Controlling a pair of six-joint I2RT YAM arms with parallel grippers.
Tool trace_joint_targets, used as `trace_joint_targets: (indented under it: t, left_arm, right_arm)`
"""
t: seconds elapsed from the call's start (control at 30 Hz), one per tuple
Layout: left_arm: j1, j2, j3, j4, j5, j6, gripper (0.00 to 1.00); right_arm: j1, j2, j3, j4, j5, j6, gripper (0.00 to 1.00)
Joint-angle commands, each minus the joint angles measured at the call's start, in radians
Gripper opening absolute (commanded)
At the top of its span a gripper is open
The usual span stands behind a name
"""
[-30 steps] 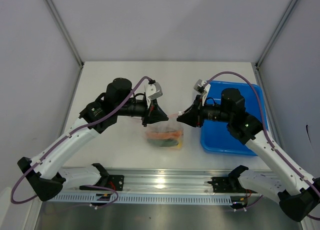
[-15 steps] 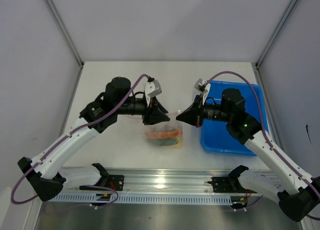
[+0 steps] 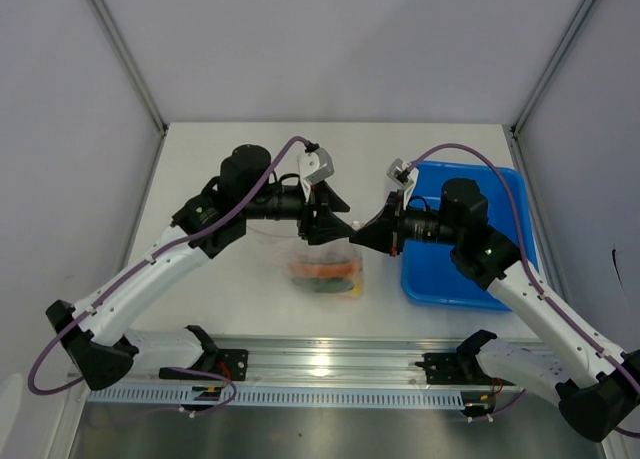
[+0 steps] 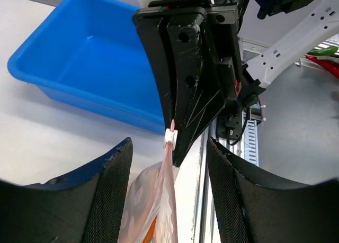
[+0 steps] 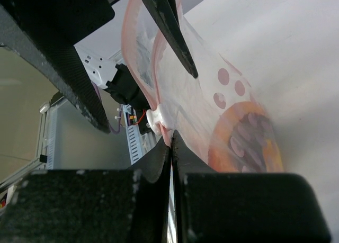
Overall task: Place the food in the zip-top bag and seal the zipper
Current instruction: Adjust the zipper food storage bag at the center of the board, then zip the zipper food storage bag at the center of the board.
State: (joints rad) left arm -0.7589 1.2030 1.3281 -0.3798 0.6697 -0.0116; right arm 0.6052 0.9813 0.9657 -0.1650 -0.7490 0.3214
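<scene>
The white slider is beyond my left gripper's fingers, against my right gripper, so my left gripper will move in and close on the slider (image 4: 170,138) before it seals the bag.
The zip-top bag (image 3: 330,264) hangs between both grippers, its lower part resting on the table. Orange and green food (image 3: 325,274) shows through the plastic, and an orange piece (image 5: 233,142) fills part of the right wrist view. My right gripper (image 3: 362,231) is shut on the pink zipper (image 5: 130,52) edge, right beside the white slider (image 5: 157,118). My left gripper (image 3: 335,219) is open, its fingers (image 4: 114,190) straddling the bag's top edge (image 4: 168,169) without touching it. The slider (image 4: 169,137) sits just past its tips, against the right gripper's black fingers (image 4: 185,95).
The blue tray (image 3: 465,279) lies on the table to the right of the bag, under the right arm, and shows behind the bag in the left wrist view (image 4: 79,68). A metal rail (image 3: 320,364) runs along the near table edge.
My left gripper has opened and slid right along the bag's top edge, close to the right gripper. The right gripper closed on the bag's edge and stayed there.
</scene>
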Motion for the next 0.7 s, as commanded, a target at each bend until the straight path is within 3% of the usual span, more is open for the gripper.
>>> trace_joint_targets:
  t: [0.0,0.27,0.67]
  left_arm:
    - [-0.017,0.015,0.051,0.044,0.028,-0.002,0.61]
    - [-0.022,0.053,0.077,0.019,0.047,0.009,0.6]
    - [-0.022,0.093,0.102,-0.031,0.076,0.071,0.33]
  right_arm:
    - [0.007,-0.007,0.004,0.061,-0.009,0.016,0.0]
    - [0.01,-0.006,0.004,0.065,-0.018,0.018,0.0]
    - [0.007,-0.009,0.005,0.047,-0.027,0.004,0.0]
